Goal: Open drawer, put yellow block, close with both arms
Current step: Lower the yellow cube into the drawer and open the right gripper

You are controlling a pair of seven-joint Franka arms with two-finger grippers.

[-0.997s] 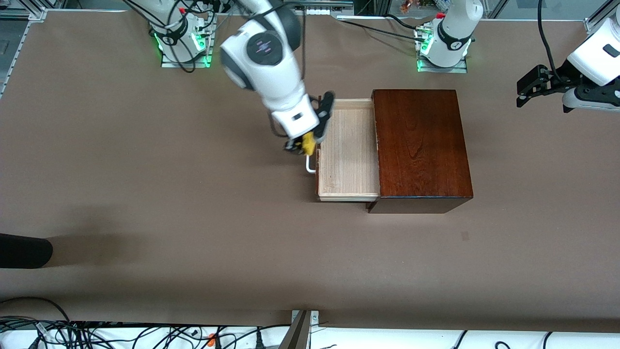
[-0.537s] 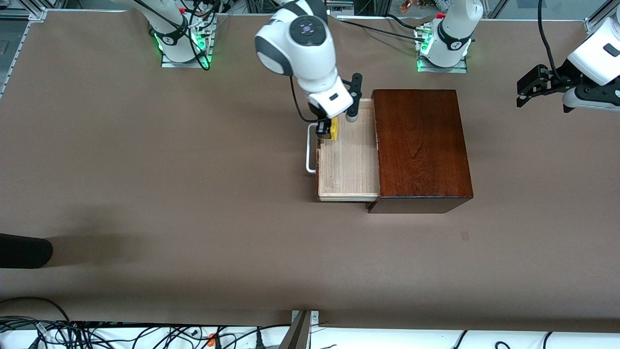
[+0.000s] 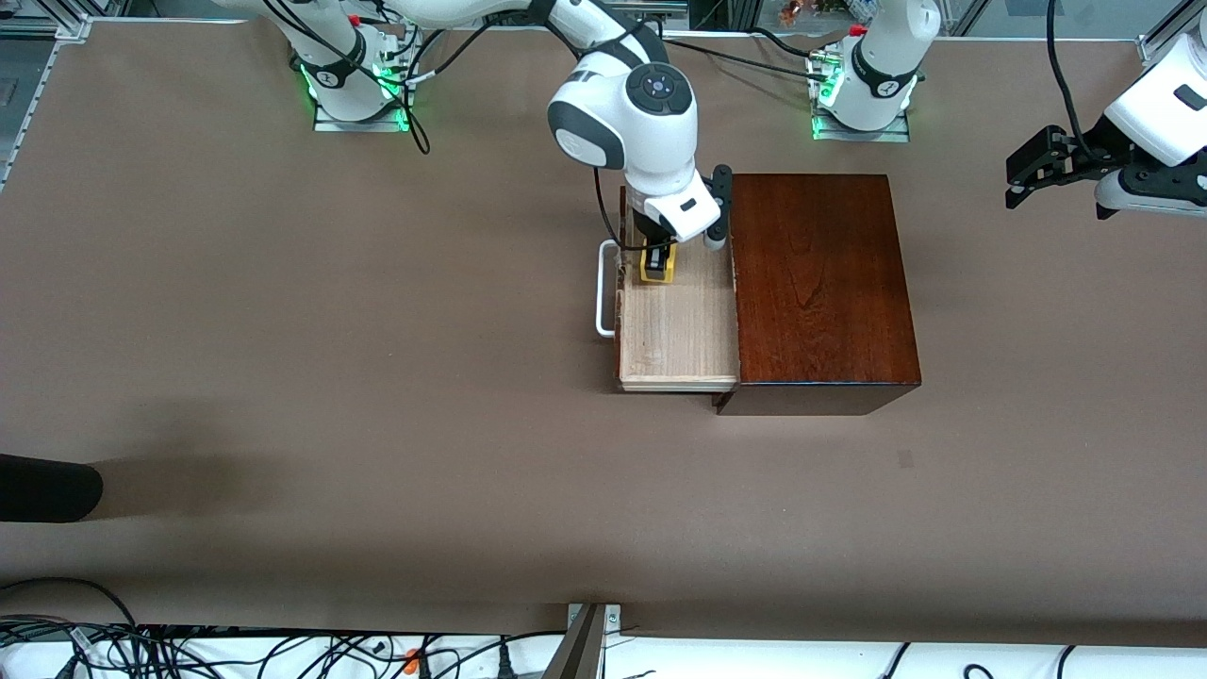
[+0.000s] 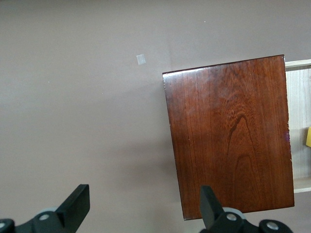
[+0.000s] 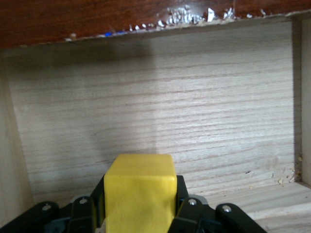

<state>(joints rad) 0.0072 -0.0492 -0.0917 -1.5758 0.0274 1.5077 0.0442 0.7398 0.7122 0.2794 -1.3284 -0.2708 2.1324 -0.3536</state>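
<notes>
I have the yellow block to place with my right gripper. Next, I set it down on the pale tray's bottom beside the drawer's front side (image 3: 651, 273) (image 5: 141, 195).
The drawer (image 3: 679, 330) is pulled out of the dark wooden box (image 3: 816, 283) toward the right arm's end, white loop handle (image 3: 603, 292) at its front. My right gripper (image 3: 657, 267) is shut on the yellow block (image 3: 656, 270) and holds it over the drawer's pale tray, near the front wall. In the right wrist view the yellow block (image 5: 140, 194) sits between the black fingers (image 5: 187, 204) above the tray floor (image 5: 160, 116). My left gripper (image 3: 1033, 174) is open and empty, waiting in the air past the box at the left arm's end; its own view shows the box top (image 4: 231, 136) and open fingers (image 4: 75, 206).
The brown table (image 3: 330, 377) carries the box. The arm bases (image 3: 358, 75) stand along the table's edge farthest from the front camera. A dark object (image 3: 47, 486) lies at the table's edge at the right arm's end. Cables (image 3: 189, 651) run along the nearest edge.
My right gripper has carried the yellow block from over the drawer's handle to over the tray, toward the box. The left arm has not moved.
</notes>
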